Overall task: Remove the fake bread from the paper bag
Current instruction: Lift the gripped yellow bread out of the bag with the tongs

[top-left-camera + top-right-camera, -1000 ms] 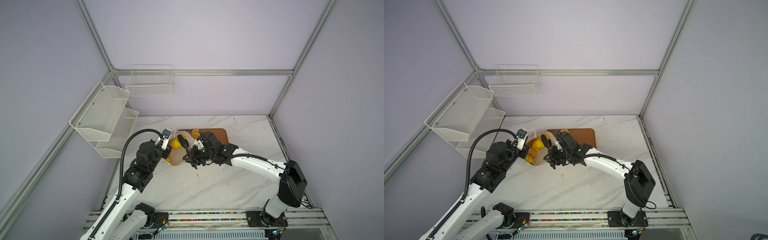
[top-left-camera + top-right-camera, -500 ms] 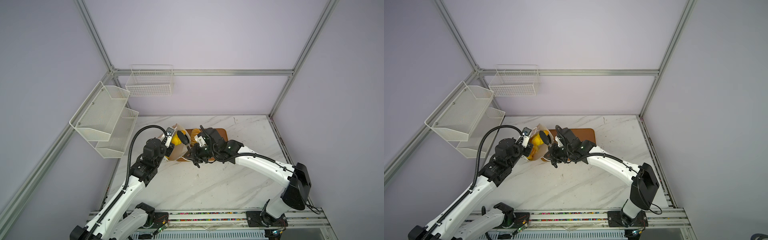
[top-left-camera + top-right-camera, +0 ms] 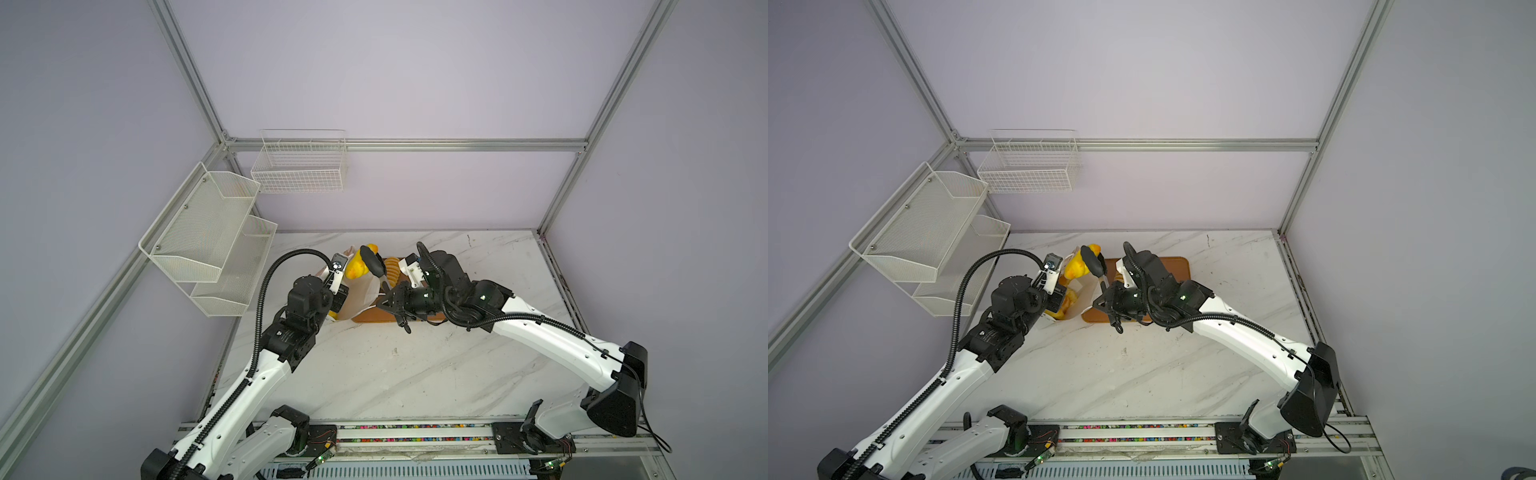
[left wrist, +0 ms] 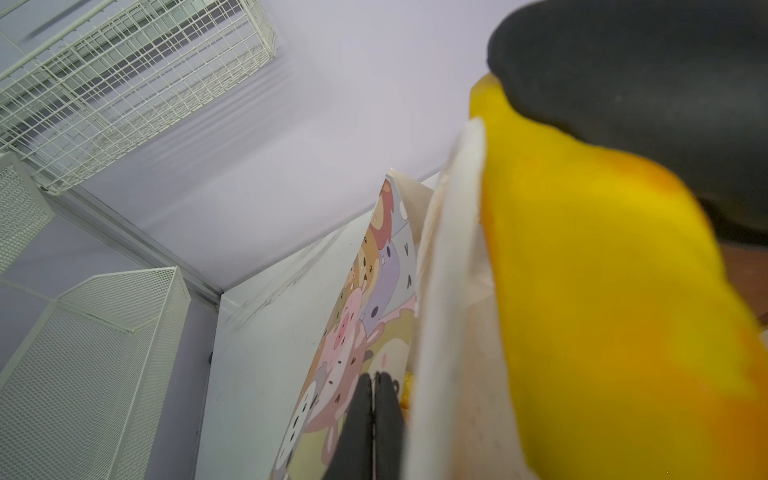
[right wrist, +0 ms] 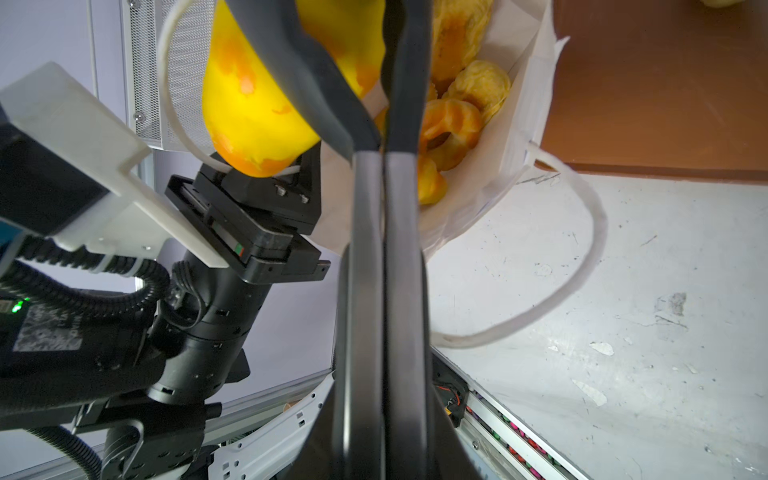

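Next, my right gripper lets go of the smooth yellow piece of fake bread on the tray [image 3: 409, 269], close beside the ridged roll.
My right gripper [image 3: 382, 305] is shut on a pair of tongs, with a smooth yellow piece of fake bread [image 3: 355, 267] [image 5: 249, 104] held above the mouth of the paper bag [image 3: 362, 296] [image 3: 1084, 297]. The tongs' dark tips [image 5: 299, 62] clamp the piece from both sides. The white bag with its cartoon print [image 4: 374, 291] leans open on the table. More fake bread lies inside, among it a ring doughnut [image 5: 449, 124] and a bun [image 5: 482, 83]. My left gripper [image 4: 376, 386] [image 5: 266, 178] is shut on the bag's rim at its cord handle. A ridged roll [image 3: 392, 270] lies on the tray.
A flat orange-brown tray [image 3: 1167, 266] [image 5: 665, 83] lies to the right of the bag. The bag's loose cord handle [image 5: 582, 257] loops over the marble table [image 3: 415, 365]. White mesh shelves [image 3: 208, 237] and a wire basket [image 3: 299, 166] hang on the left and back walls.
My right gripper has lifted the yellow bread up and back, out of the bag's mouth. The left arm has reached farther in, still holding the bag's rim.
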